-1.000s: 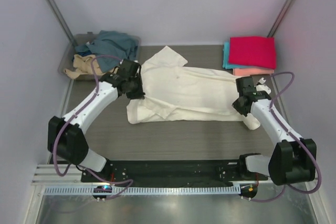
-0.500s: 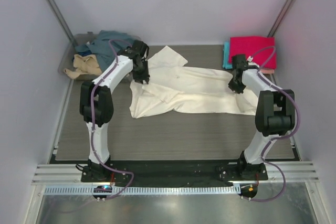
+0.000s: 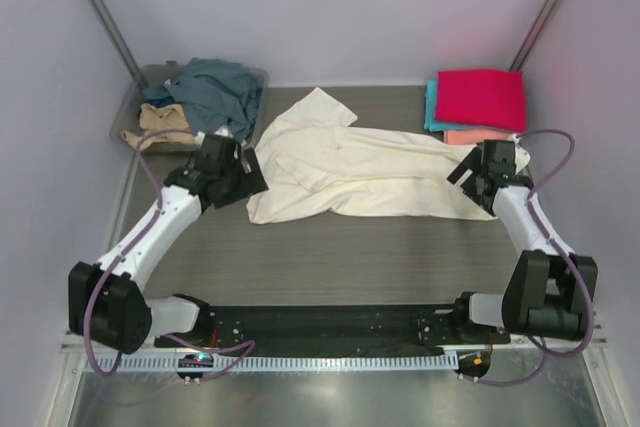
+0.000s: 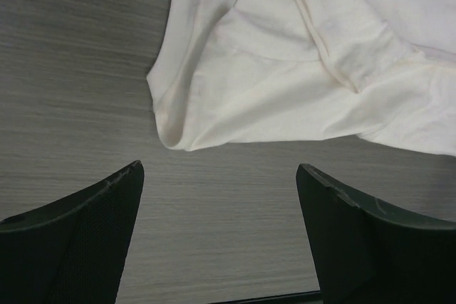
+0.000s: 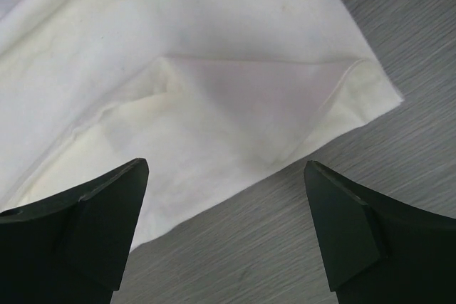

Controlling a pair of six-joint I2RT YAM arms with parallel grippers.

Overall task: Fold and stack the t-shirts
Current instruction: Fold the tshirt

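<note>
The robot's right gripper needs to close on the cream t-shirt's near corner (image 3: 490, 216) (image 5: 381, 101), at the cream t-shirt's end by the stacked magenta, teal and salmon t-shirts.
A large cream t-shirt (image 3: 350, 172) lies spread lengthwise across the middle of the grey table, partly folded. My left gripper (image 3: 243, 173) hovers just off its left end, open, with nothing between the fingers; in the left wrist view the cream t-shirt (image 4: 299, 69) has a rounded fold above the left gripper (image 4: 219, 176). My right gripper (image 3: 477, 179) stands open at the shirt's right end; in the right wrist view a corner of the cream t-shirt (image 5: 214, 76) lies just beyond the right gripper (image 5: 226, 170). Folded magenta, teal and salmon t-shirts (image 3: 481, 99) are stacked at the back right.
A clear plastic bin (image 3: 140, 112) at the back left holds crumpled slate-blue (image 3: 215, 87) and tan shirts (image 3: 165, 123). Grey walls close in both sides. The black base rail (image 3: 330, 322) runs along the near edge.
Both grippers have opened and let go of the cream shirt. The arms drew slightly outward at the shirt's two ends. The shirt now lies narrower.
</note>
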